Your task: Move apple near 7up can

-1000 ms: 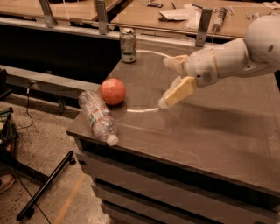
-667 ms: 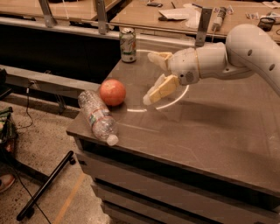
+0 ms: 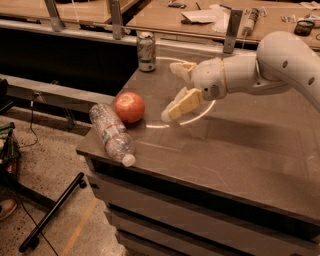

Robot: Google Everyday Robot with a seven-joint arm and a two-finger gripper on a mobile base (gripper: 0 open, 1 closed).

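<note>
Next, my gripper will go to the side of the apple (image 3: 138, 106) facing away from the clear plastic bottle and close there.
The apple (image 3: 130, 107) is red-orange and rests on the dark table (image 3: 235, 150) near its left edge. The 7up can (image 3: 146, 51) stands upright at the table's far left corner, well behind the apple. My gripper (image 3: 171, 92) hangs over the table just right of the apple. Its two pale fingers (image 3: 181, 106) are spread apart with nothing between them. The white arm (image 3: 270, 65) reaches in from the right.
A clear plastic bottle (image 3: 112, 133) lies on its side along the table's left edge, touching or nearly touching the apple. A counter with clutter (image 3: 210, 15) runs behind the table. The floor and a black stand leg (image 3: 52, 212) lie below left.
My gripper has moved left across the table toward the apple, its fingers still spread. The apple, can and bottle have not moved.
</note>
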